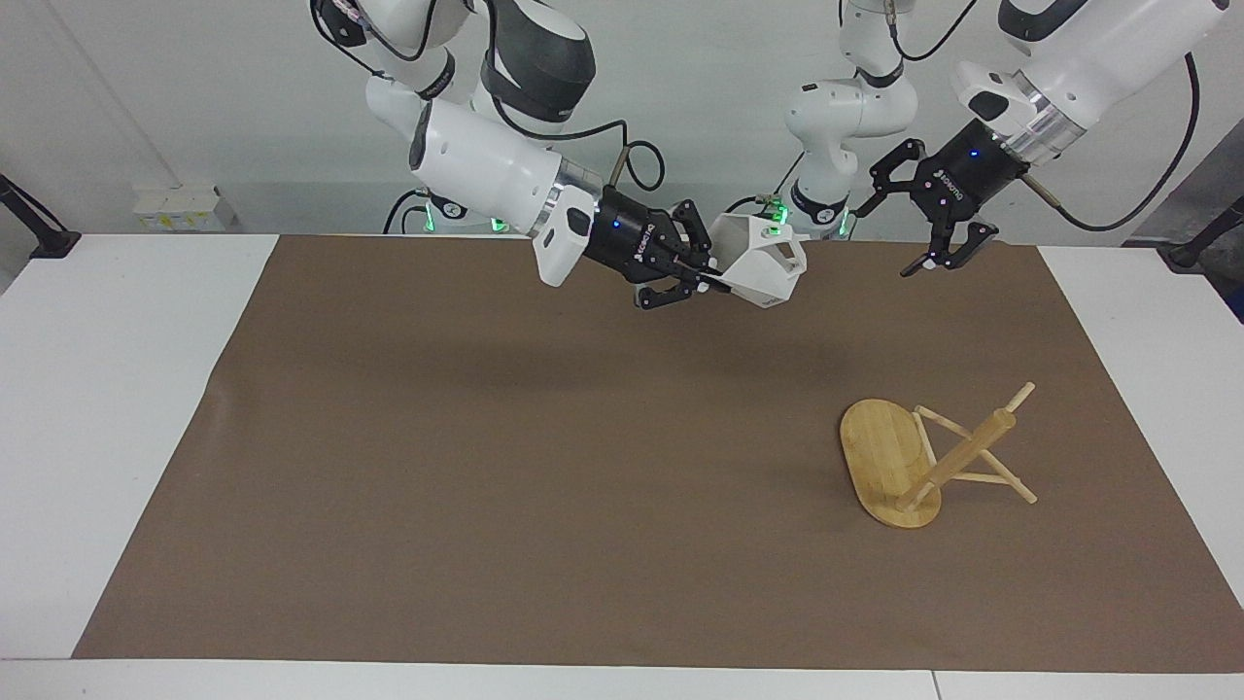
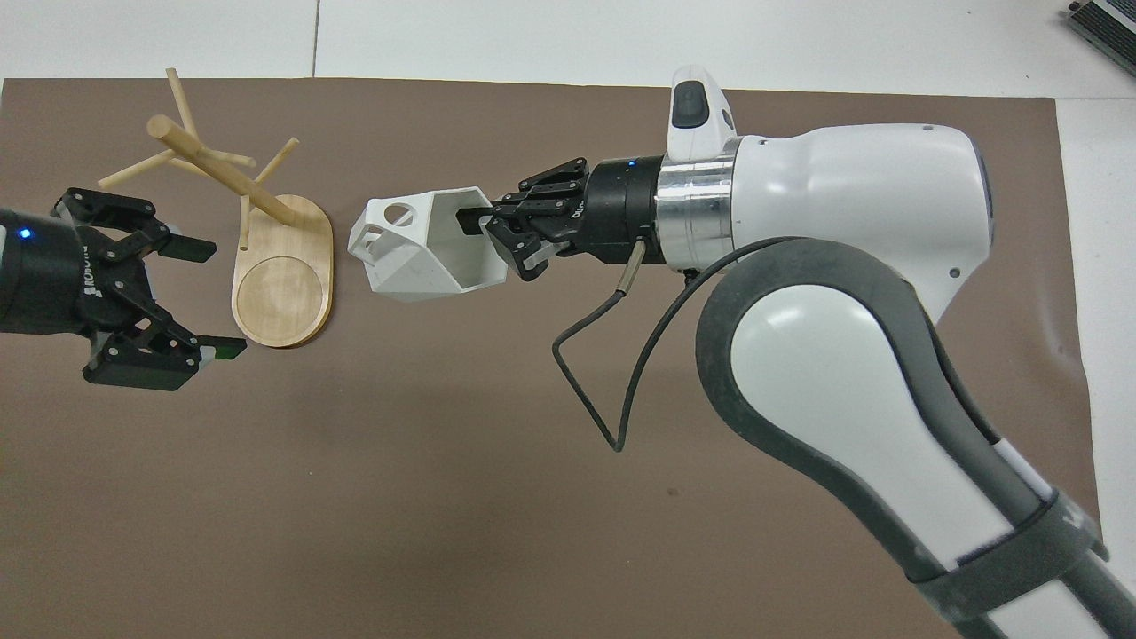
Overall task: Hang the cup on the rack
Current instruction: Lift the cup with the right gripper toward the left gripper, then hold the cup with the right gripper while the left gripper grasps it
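Next, my left gripper closes on the bottom end [image 2: 370, 247] of the white faceted cup, on the opposite end from the cup's rim, which my right gripper is holding.
My right gripper [image 1: 708, 275] is shut on the rim of the white faceted cup [image 1: 763, 267] and holds it in the air on its side, over the middle part of the mat. In the overhead view the cup [image 2: 417, 253], held by the right gripper [image 2: 488, 235], has its pierced handle turned toward the rack [image 2: 266, 266]. The bamboo rack [image 1: 889, 457] stands on the mat toward the left arm's end, its post slanting up with thin pegs. My left gripper [image 1: 899, 233] is open and empty in the air, and in the overhead view [image 2: 213, 300] it shows beside the rack's base.
A brown mat [image 1: 486, 486] covers most of the white table [image 1: 117, 389]. A black cable [image 2: 612, 355] loops from the right wrist.
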Available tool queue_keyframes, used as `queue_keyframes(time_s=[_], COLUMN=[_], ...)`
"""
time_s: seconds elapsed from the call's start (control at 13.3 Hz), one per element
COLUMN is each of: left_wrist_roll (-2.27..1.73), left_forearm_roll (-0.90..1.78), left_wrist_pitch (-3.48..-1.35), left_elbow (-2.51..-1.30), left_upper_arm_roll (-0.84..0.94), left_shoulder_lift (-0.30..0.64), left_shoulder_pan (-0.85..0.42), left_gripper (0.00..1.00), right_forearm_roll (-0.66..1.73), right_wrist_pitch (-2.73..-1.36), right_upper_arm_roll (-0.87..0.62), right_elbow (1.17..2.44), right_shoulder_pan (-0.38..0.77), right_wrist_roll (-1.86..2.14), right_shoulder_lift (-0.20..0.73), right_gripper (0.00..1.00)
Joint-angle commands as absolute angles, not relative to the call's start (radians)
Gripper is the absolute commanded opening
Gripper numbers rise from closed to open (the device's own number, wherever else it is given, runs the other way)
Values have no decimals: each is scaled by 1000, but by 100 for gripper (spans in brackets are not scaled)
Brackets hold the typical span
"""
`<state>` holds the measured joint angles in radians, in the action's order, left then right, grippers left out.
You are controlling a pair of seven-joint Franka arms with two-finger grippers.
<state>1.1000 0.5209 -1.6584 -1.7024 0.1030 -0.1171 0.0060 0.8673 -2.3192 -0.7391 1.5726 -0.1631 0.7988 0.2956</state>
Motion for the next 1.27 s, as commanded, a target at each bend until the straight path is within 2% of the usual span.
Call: queue_keyframes(time_s=[0.0,0.3,0.52,0.82,1.2], left_wrist_roll=[1181,1227,1265,1342,1348], left_forearm_roll=[551,652,683,690,735], left_wrist_pitch=[-1735,-1775,-1789,-1948,-1948], left_elbow=[-1776,-1832,-1832,-1853,-1861], left_upper_arm_roll=[101,91,87,97,100], left_shoulder_lift=[-159,-190,-190,-187,-189], left_shoulder_pan=[-21,-8,18,3,-14], left_gripper=[100,100,100,100,100], right_forearm_roll=[850,853,853,857,859], right_wrist_pitch=[-2362,-2450,-2450,-2450,-2450], right_upper_arm_roll=[-752,-753,-753,-753,-753], right_elbow=[1566,1566,1566,1566,1565], right_shoulder_pan=[-138,-77,-72,-74,-74], right_wrist_roll=[865,858,856,856,854], right_shoulder_lift=[296,296,296,298,296], right_gripper=[0,0,0,0,0])
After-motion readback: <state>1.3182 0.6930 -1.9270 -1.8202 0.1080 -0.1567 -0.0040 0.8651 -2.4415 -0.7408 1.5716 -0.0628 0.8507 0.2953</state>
